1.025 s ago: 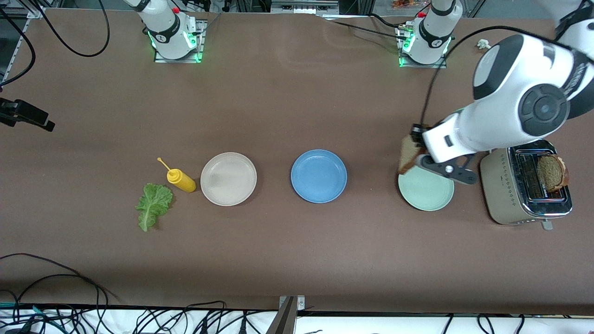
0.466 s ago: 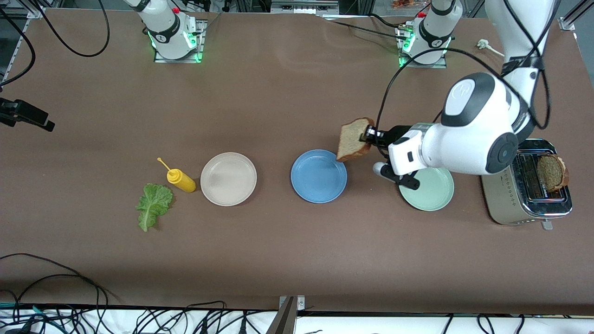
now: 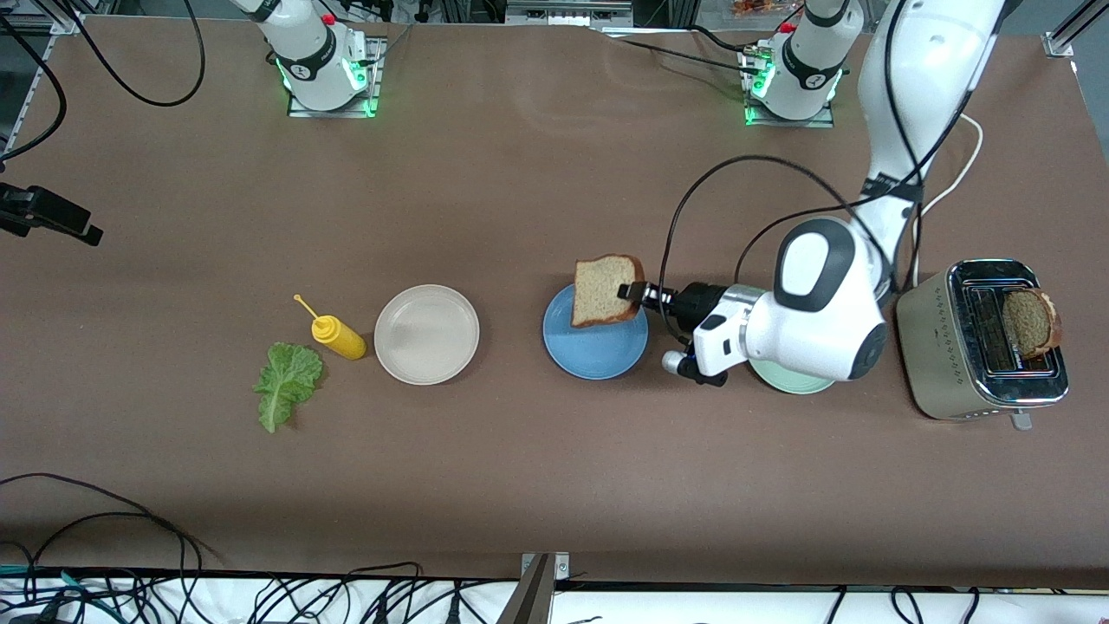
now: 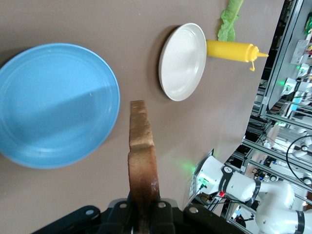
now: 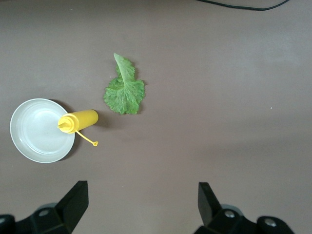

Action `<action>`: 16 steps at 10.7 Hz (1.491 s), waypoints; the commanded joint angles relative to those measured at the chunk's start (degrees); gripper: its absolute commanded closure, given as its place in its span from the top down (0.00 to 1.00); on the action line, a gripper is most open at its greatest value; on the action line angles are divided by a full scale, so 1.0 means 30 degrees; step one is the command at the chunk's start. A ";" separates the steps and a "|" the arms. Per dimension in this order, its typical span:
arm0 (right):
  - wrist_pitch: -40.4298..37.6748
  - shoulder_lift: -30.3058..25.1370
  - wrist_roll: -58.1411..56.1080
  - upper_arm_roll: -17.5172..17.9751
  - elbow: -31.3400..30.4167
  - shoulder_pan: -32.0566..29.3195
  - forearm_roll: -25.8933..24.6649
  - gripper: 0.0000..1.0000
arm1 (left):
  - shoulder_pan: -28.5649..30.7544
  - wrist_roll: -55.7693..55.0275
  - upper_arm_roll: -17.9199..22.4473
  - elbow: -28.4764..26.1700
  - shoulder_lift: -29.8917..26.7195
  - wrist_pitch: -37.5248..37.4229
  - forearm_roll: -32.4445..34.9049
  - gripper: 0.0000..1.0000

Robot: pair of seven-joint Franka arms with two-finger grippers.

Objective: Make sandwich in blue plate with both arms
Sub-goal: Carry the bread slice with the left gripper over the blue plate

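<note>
Next, my left gripper lets go of the brown bread slice, which hangs over the plate now. Then the slice will be on the middle of the blue plate [image 3: 598, 321] [image 4: 55, 111].
A brown bread slice [image 3: 604, 290] hangs tilted over the blue plate [image 3: 589, 351], above the rim on the side away from the front camera. My left gripper [image 3: 637, 293] is shut on the slice's crust edge [image 4: 142, 161], and the plate [image 4: 53, 105] below it holds nothing. A second bread slice [image 3: 1029, 322] stands in the toaster [image 3: 953, 355]. The lettuce leaf [image 3: 286, 381] lies flat toward the right arm's end of the table. My right gripper [image 5: 144, 187] is open and holds nothing. It hangs high over bare table near the lettuce [image 5: 125, 90] and shows partly at the front view's left edge.
A beige plate [image 3: 426, 334] and a yellow squeeze bottle [image 3: 340, 338] lie between the lettuce and the blue plate. A pale green plate [image 3: 793, 386] sits partly under the left arm, beside the toaster. Cables hang along the table's near edge.
The left arm has swung from over the pale green plate to over the blue plate, carrying the bread slice, which has turned to face upward more. The right gripper is unchanged.
</note>
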 commanded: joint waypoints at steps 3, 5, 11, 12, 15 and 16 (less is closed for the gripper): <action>-0.0387 0.0033 -0.0198 0.0036 0.0355 -0.0023 -0.0231 1.00 | -0.0036 0.4198 0.0139 -0.2493 0.1069 0.2919 -0.2693 0.00; -0.0358 0.0033 -0.0198 0.0036 0.0355 -0.0023 -0.0202 1.00 | -0.0124 0.4724 0.0110 -0.3023 0.1652 0.3916 -0.2810 0.00; -0.0387 0.0004 -0.0198 0.0007 0.0355 -0.0052 -0.0231 1.00 | 0.0081 0.6280 0.0110 -0.3259 0.1921 0.4358 -0.2869 1.00; -0.0387 0.0004 -0.0198 0.0007 0.0355 -0.0052 -0.0231 1.00 | 0.0023 0.6339 0.0110 -0.3259 0.1891 0.4358 -0.3942 1.00; -0.0358 0.0004 -0.0198 -0.0022 0.0355 -0.0052 -0.0231 1.00 | -0.0212 0.6310 0.0226 -0.3084 0.1600 0.4358 -0.4660 1.00; -0.0358 0.0004 -0.0198 -0.0110 0.0355 -0.0052 -0.0231 1.00 | -0.0125 0.6281 0.0343 -0.3054 0.1250 0.4358 -0.3554 1.00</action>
